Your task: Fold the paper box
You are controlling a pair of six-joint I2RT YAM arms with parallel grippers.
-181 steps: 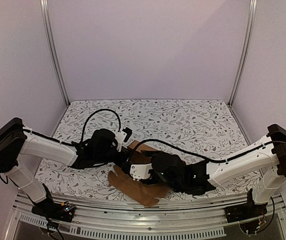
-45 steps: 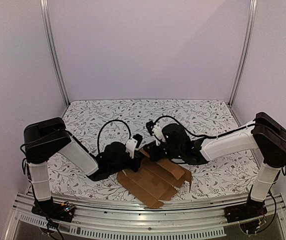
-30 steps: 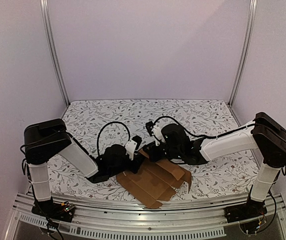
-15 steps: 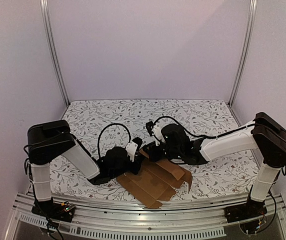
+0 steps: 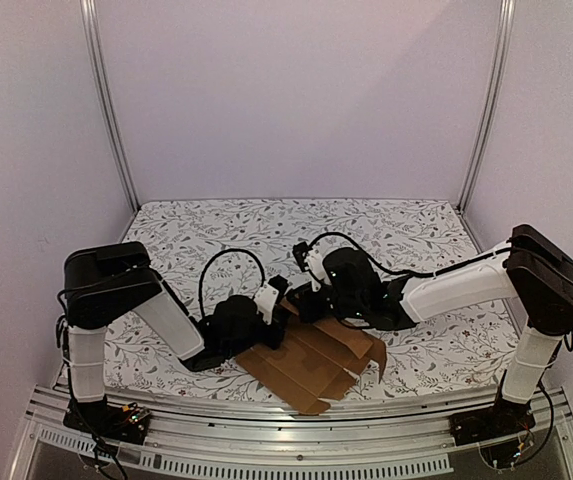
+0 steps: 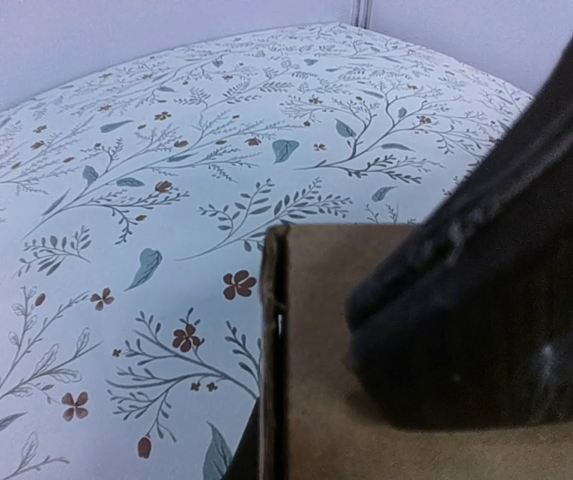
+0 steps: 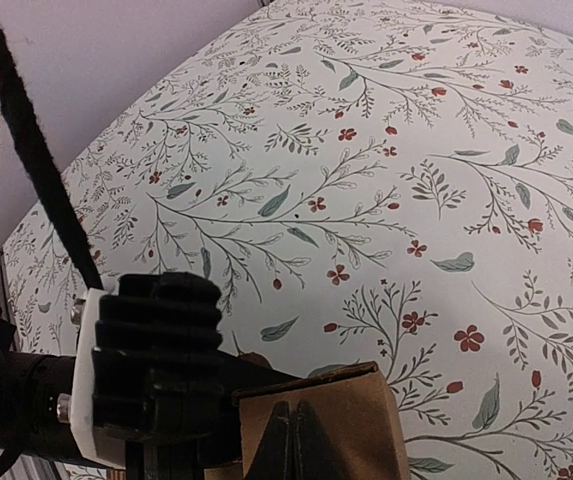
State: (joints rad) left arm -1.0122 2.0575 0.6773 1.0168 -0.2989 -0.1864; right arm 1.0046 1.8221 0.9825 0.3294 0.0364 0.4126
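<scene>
Next, my left gripper takes the flap's top edge (image 6: 278, 240) and turns the paper box straight, because the box lies crooked and both grippers are crowded at its raised flap.
The paper box (image 5: 311, 365) is a flat brown cardboard sheet with flaps, lying near the table's front edge; its far-left flap stands up. My left gripper (image 5: 274, 306) is shut on that raised flap (image 6: 316, 400), whose edge runs up between its jaws (image 6: 271, 400). My right gripper (image 5: 302, 304) is shut, with both fingertips (image 7: 296, 425) pressed together against the flap's brown face (image 7: 366, 420). In the right wrist view the left gripper's black ribbed body (image 7: 151, 370) shows just behind the flap. The dark mass (image 6: 486, 300) over the flap in the left wrist view looks like the right gripper.
A floral tablecloth (image 5: 386, 240) covers the table. Plain walls with metal posts (image 5: 106, 110) close in the back and sides. A metal rail (image 5: 286, 440) runs along the front edge. A black cable (image 7: 26, 150) loops above the left gripper.
The left gripper has closed on the flap and its arm has slid slightly right toward the box. The right arm has moved back, away from the front edge, and its gripper has shut.
</scene>
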